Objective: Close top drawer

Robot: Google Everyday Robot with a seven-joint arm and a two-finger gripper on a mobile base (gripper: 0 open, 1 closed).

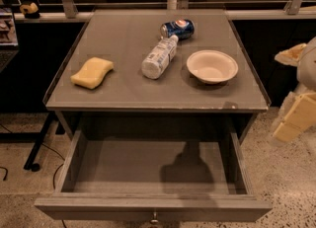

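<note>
Next, my gripper goes to the top drawer's front panel point(244, 206) and closes there, at the end farthest from the yellow sponge.
The top drawer point(123, 165) of the grey table is pulled far out toward me, and its deep box holds nothing. Its front panel runs along the bottom of the camera view, with the small round metal knob point(154, 217) at its centre. My gripper point(295, 118) shows as cream-coloured parts at the right edge. It hangs beside the table's right side, higher than the drawer, apart from it and touching nothing.
On the table top point(123, 39) lie a yellow sponge point(92, 72), a white plastic bottle point(159, 57) on its side, a blue can point(177, 28) on its side and a white bowl point(212, 66). A rail runs behind the table. Speckled floor lies on both sides.
</note>
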